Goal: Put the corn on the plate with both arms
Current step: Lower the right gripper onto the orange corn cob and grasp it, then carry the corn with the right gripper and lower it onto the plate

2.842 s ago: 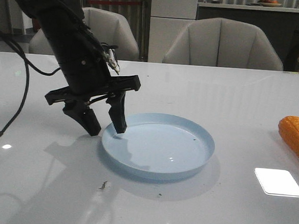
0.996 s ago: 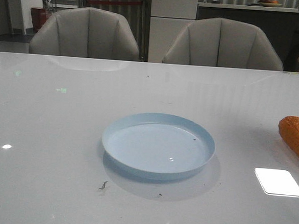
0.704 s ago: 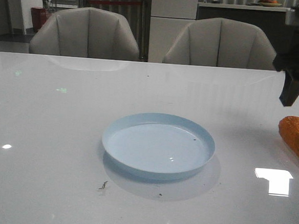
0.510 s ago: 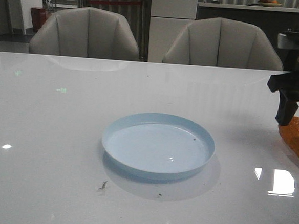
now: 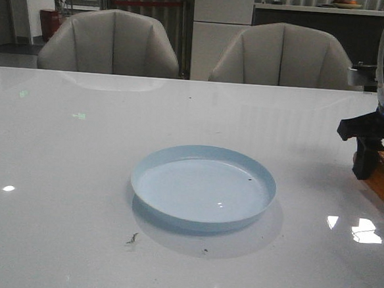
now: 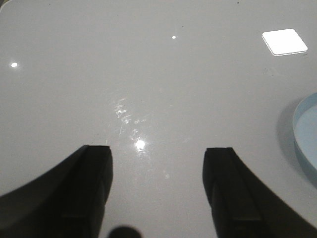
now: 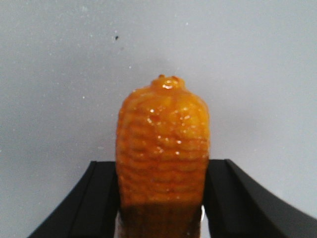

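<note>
Next, my right gripper sets the orange corn down on the pale blue plate, just off its middle (image 5: pixel 219 171) toward the chairs, and lets it go.
The orange corn (image 7: pixel 162 134) lies on the white table at the far right, and only a strip of the corn (image 5: pixel 383 176) shows in the front view behind my right arm. My right gripper (image 7: pixel 162 171) is closed on the cob, a black finger close against each side. In the front view the right gripper (image 5: pixel 368 168) is low at the table's right edge. The pale blue plate (image 5: pixel 199 225) sits empty at the table's centre. My left gripper (image 6: pixel 156 153) is open over bare table, with the plate's rim (image 6: pixel 306 134) off to one side. The left arm is out of the front view.
Two grey chairs (image 5: pixel 110 43) stand behind the table's far edge. Bright light reflections (image 5: pixel 365 232) lie on the glossy top near the right arm. Small dark specks (image 5: pixel 132 239) mark the table in front of the plate.
My left arm has withdrawn from the plate and left the front view. My right arm has come in from the right and dropped down over the corn.
</note>
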Available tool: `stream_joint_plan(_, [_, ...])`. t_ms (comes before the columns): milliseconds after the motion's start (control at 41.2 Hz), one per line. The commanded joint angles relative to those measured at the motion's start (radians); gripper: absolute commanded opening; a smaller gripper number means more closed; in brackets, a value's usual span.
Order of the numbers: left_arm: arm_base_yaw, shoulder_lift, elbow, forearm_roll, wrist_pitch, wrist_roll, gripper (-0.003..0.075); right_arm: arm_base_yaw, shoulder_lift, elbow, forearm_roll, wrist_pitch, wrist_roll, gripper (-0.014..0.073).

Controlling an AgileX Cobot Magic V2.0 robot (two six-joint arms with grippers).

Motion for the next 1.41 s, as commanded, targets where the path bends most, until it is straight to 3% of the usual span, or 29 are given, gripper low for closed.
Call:
stream_joint_plan(0, [-0.001,-0.012,-0.027,-0.008,-0.071,0.002,0.0462,-0.002,-0.045,-0.064,-0.022,-0.054,-0.008,0.0309])
stream_joint_plan(146, [-0.001,-0.012,-0.027,-0.008,-0.071,0.002,0.0462,0.037,-0.046,-0.178,-0.020,-0.019,-0.035,0.0309])
stream_joint_plan(364, [-0.001,-0.012,-0.027,-0.013,-0.071,0.002,0.0461,0.179,-0.046,-0.328,-0.019,0.015,-0.063,0.0309])
stream_joint_plan(704, [-0.001,-0.012,-0.027,-0.013,-0.071,0.002,0.0461,0.445,-0.005,-0.348,-0.017,0.027,-0.063,0.0309])
stream_joint_plan(874, [-0.001,-0.012,-0.027,-0.013,-0.071,0.002,0.0461,0.506,0.061,-0.347,-0.017,0.049,-0.063,0.0313])
stream_joint_plan(972, [-0.001,-0.012,-0.027,-0.013,-0.071,0.002,0.0461,0.519,0.098,-0.347,-0.014,0.071,-0.063,0.0386])
stream_joint_plan(1117, [-0.001,-0.012,-0.027,-0.027,-0.071,0.002,0.0461,0.523,0.121,-0.347,-0.013,0.109,-0.063,0.0605])
stream_joint_plan(1385, [-0.001,-0.012,-0.027,-0.033,-0.071,0.002,0.0461,0.523,0.097,-0.402,-0.009,0.171,-0.053,0.0580])
